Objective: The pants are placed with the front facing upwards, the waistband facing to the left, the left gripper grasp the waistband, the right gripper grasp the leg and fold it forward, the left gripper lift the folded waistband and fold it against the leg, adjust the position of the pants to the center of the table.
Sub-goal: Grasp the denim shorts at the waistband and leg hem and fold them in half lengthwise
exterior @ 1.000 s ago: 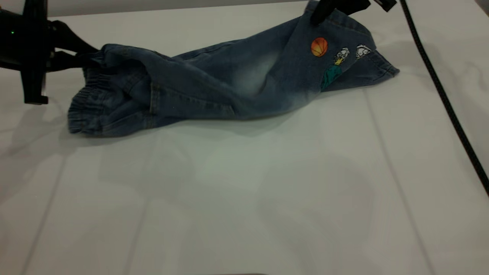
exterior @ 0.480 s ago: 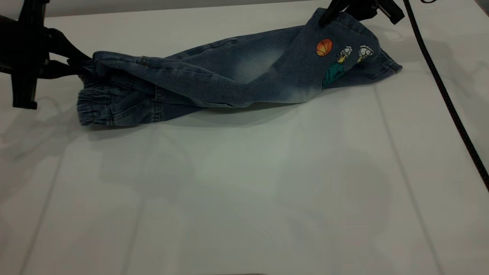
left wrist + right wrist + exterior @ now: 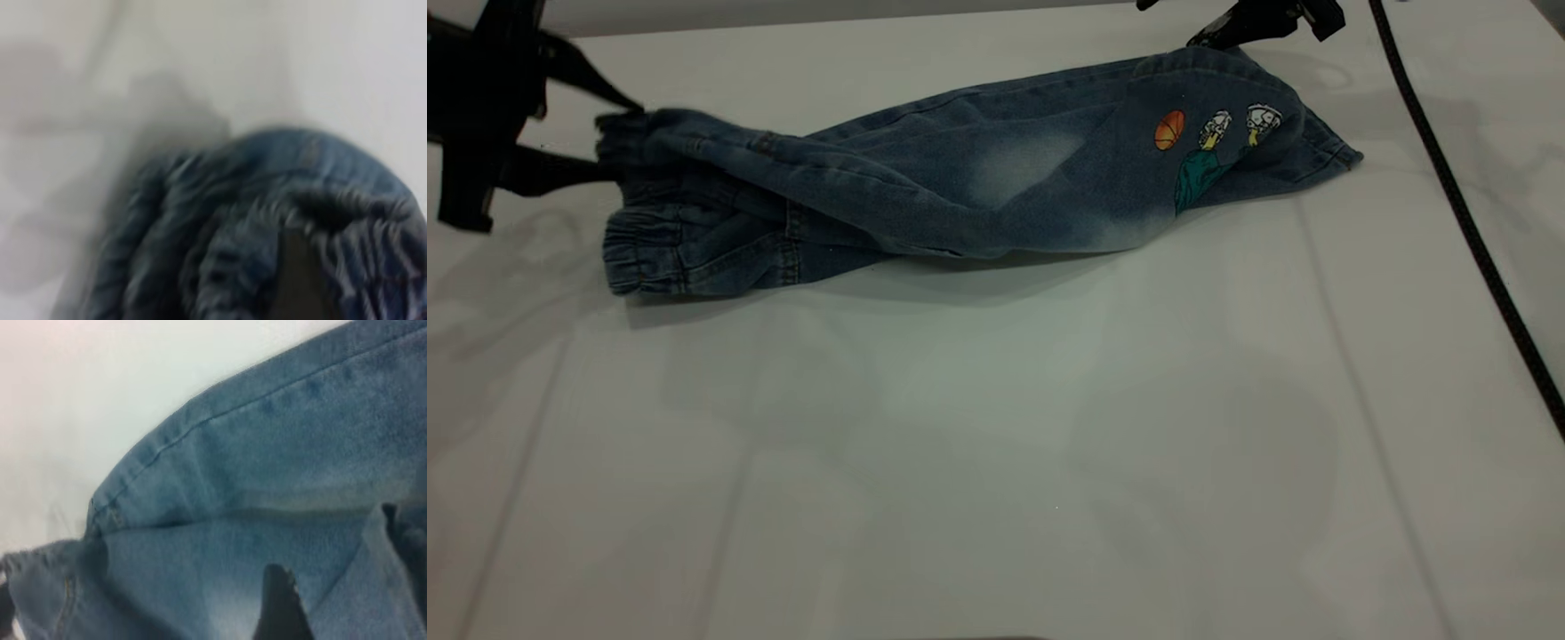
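My left gripper should close on the near edge of the upper leg [image 3: 966, 250] of the blue denim pants, at a spot between the waistband and the basketball patch.
The blue denim pants [image 3: 960, 191] lie across the far part of the white table [image 3: 996, 427], elastic waistband [image 3: 640, 258] to the left. The leg [image 3: 1227, 133], with a basketball patch and cartoon patches, lies to the right. My left gripper [image 3: 616, 135] is at the far left, open, its fingers spread above and below the waistband's upper layer. The left wrist view shows bunched waistband [image 3: 267, 220] over one dark finger [image 3: 293, 280]. My right gripper [image 3: 1192, 34] hovers open at the leg's far edge. In the right wrist view, a denim fold [image 3: 363, 587] stands between its fingers [image 3: 277, 607].
A black cable [image 3: 1458, 213] runs down the right side of the table from the right arm. The whole near half of the table is bare white surface. The table's back edge [image 3: 827, 18] lies just behind the pants.
Both grippers have opened and let the cloth go. The leg has dropped flatter onto the table and the right gripper has moved sideways. The waistband's upper layer has slackened between the left fingers.
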Controlling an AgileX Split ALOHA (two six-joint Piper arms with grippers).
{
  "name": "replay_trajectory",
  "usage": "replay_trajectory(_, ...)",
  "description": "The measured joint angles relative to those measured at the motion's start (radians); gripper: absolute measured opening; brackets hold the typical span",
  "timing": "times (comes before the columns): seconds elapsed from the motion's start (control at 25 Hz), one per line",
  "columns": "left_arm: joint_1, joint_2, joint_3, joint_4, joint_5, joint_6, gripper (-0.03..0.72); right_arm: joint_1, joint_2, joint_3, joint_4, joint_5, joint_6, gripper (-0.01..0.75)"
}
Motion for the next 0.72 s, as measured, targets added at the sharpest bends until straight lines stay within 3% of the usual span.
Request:
replay_trajectory(0.24, 0.001, 0.003, -0.126, 0.023, 0.081, 0.28, 0.462, 0.0, -0.028, 0.0, -0.027, 0.033, -0.063, 0.423)
replay_trajectory(0.44, 0.001, -0.002, -0.175, 0.059, 0.098, 0.354, 0.463, -0.007, -0.072, 0.0, -0.089, 0.038, -0.073, 0.423)
replay_trajectory(0.52, 0.001, -0.002, -0.181, 0.135, 0.155, 0.357, 0.463, -0.008, -0.08, 0.0, -0.122, 0.048, -0.074, 0.423)
replay_trajectory(0.72, -0.007, -0.002, -0.237, 0.487, 0.39, 0.338, 0.461, -0.01, -0.1, 0.0, -0.182, 0.059, -0.074, 0.423)
